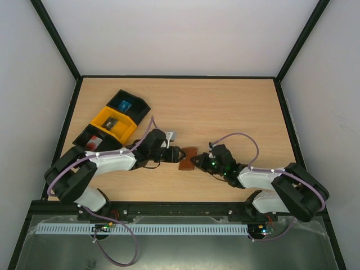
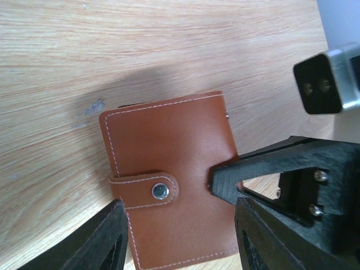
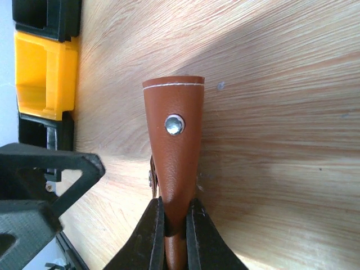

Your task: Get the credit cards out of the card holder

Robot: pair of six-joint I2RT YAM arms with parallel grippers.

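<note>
I see the snapped tab keeping the card holder closed, so I need to first use my left gripper to pinch the tab [image 2: 121,187] by the card holder's edge and pull it open.
The card holder [image 1: 187,157], a brown leather wallet with white stitching and a snapped tab [image 2: 160,191], is held closed above the wooden table between both arms. My right gripper [image 3: 174,205] is shut on its edge, the leather pinched between the two black fingers; its fingertip [image 2: 225,183] shows against the wallet's right side in the left wrist view. My left gripper [image 2: 180,242] is open, with one finger on either side of the wallet's near end and neither visibly touching it. The credit cards are hidden from view.
A yellow bin [image 1: 115,122] sits between two black bins [image 1: 128,104] [image 1: 93,139] at the left rear, each with a small item inside. The yellow bin [image 3: 45,79] also shows in the right wrist view. Black frame rails border the table.
</note>
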